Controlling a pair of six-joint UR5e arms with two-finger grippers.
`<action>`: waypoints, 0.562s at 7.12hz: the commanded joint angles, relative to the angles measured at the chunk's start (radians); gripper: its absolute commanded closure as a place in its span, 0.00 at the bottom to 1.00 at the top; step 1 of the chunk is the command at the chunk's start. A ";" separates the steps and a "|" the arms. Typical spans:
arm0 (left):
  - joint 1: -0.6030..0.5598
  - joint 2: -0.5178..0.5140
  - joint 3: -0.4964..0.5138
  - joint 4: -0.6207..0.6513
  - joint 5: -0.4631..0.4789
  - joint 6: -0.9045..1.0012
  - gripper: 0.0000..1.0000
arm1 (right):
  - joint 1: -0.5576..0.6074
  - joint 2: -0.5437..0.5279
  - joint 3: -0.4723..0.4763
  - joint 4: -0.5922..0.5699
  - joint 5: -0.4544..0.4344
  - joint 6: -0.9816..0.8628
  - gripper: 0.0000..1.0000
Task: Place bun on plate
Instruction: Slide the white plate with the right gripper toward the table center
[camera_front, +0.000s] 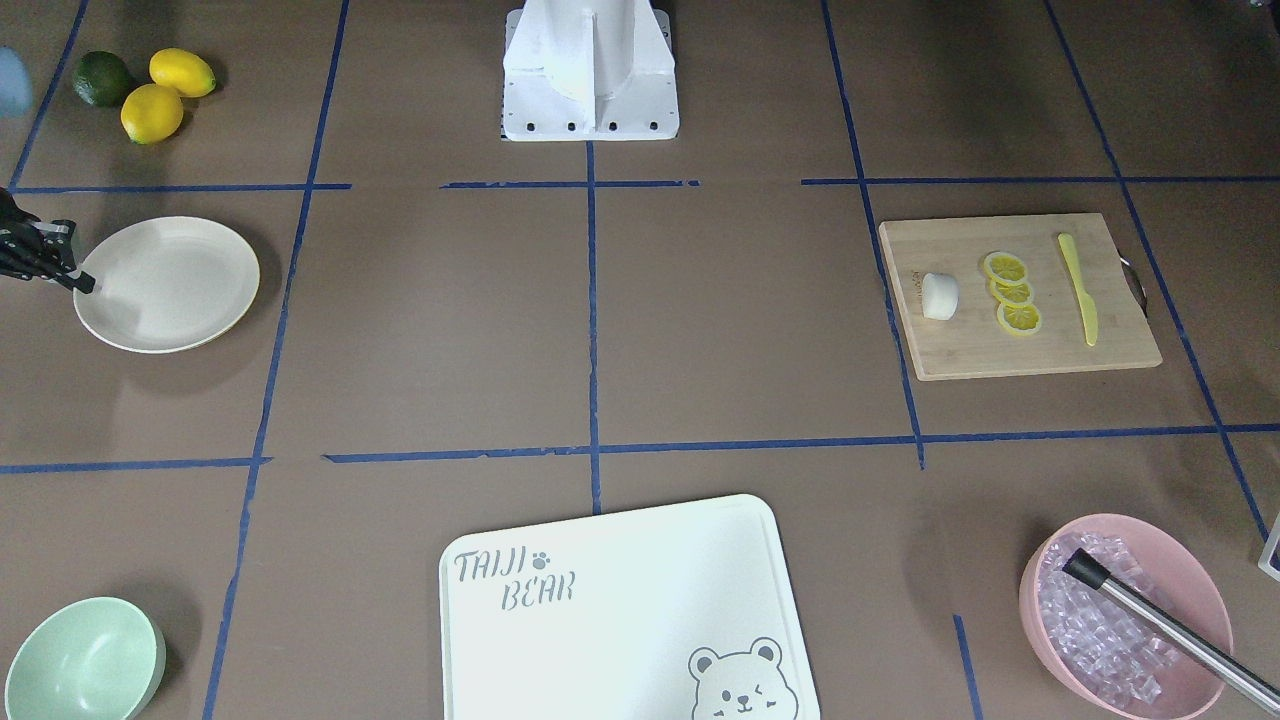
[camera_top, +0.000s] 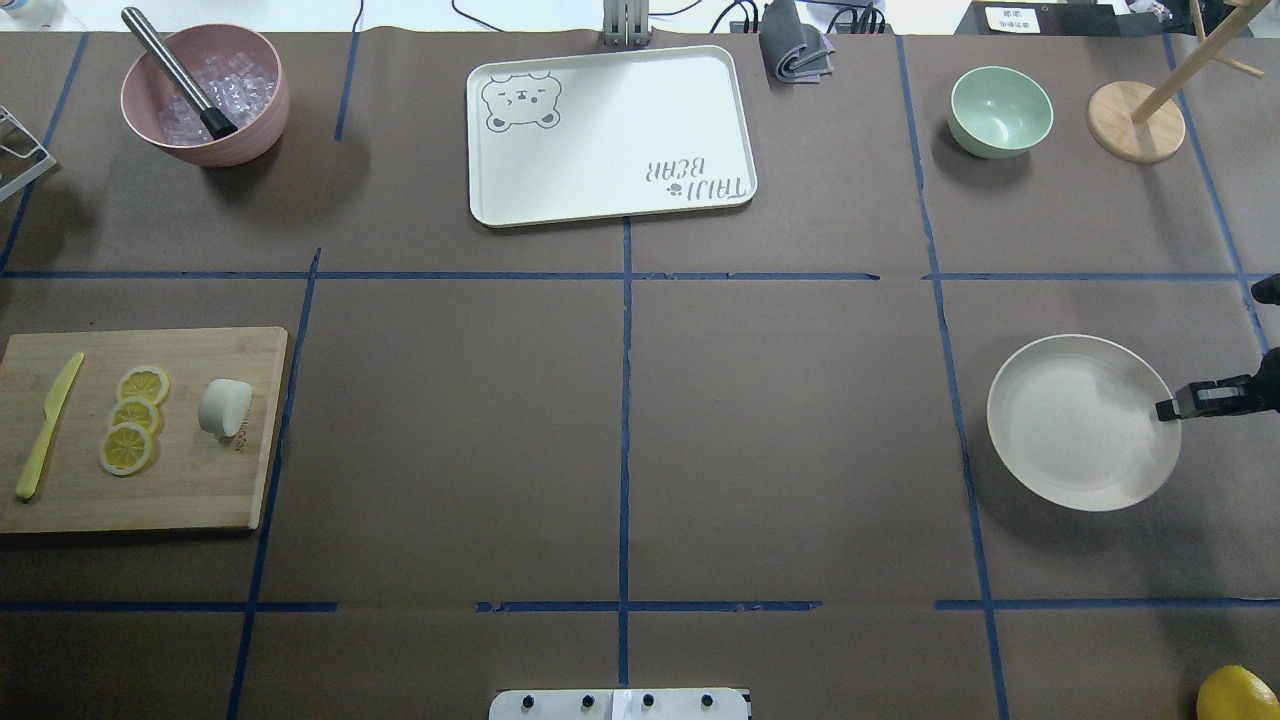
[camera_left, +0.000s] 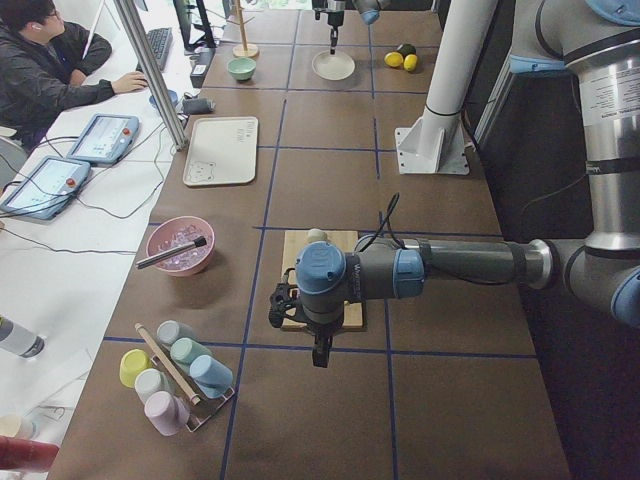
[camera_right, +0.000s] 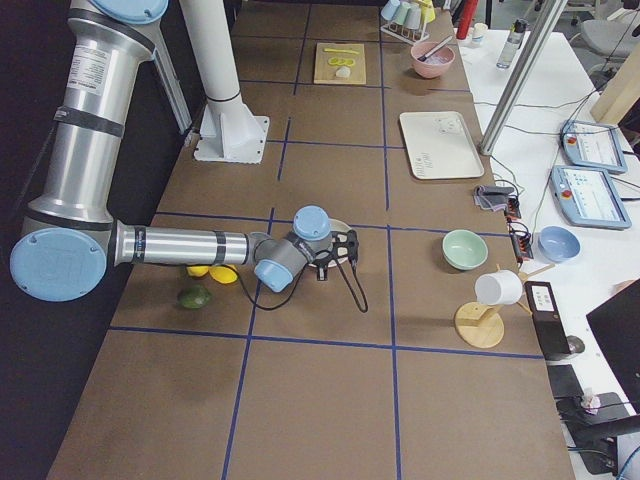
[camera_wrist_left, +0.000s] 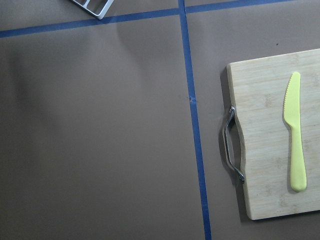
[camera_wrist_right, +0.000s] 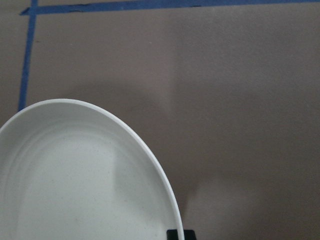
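My right gripper is going to set something down. It will put the cream plate on the blue tape line running to the bear-printed board (camera_front: 606, 308).
The white bun (camera_front: 940, 296) (camera_top: 225, 407) lies on a wooden cutting board (camera_top: 200, 490) beside the lemon slices, with no gripper near it. Across the table my right gripper holds up the cream plate (camera_front: 167, 283) (camera_top: 1083, 422) (camera_wrist_right: 75, 185), with nothing on it. My right gripper (camera_front: 86, 285) (camera_top: 1167, 408) points down at the plate's outer rim, its black fingers closed on the rim, gripping it. My left gripper (camera_left: 320, 352) hangs beyond the board's handle end and shows only in the exterior left view, so I cannot tell its state.
Three lemon slices (camera_top: 130, 415) and a yellow knife (camera_top: 48, 425) share the board. A pink ice bowl with a metal rod (camera_top: 205, 95), the bear-printed board (camera_top: 610, 135), a mint bowl (camera_top: 1000, 110) and a wooden stand (camera_top: 1135, 120) line the far edge. Lemons (camera_front: 150, 85) lie near the plate.
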 joint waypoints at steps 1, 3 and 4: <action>0.000 0.000 0.000 0.000 0.000 0.000 0.00 | -0.037 0.175 0.044 -0.004 0.008 0.197 1.00; -0.002 0.002 0.000 0.002 0.000 0.000 0.00 | -0.132 0.365 0.047 -0.091 -0.002 0.355 1.00; 0.000 0.002 0.000 0.000 0.000 0.000 0.00 | -0.240 0.495 0.044 -0.224 -0.054 0.445 1.00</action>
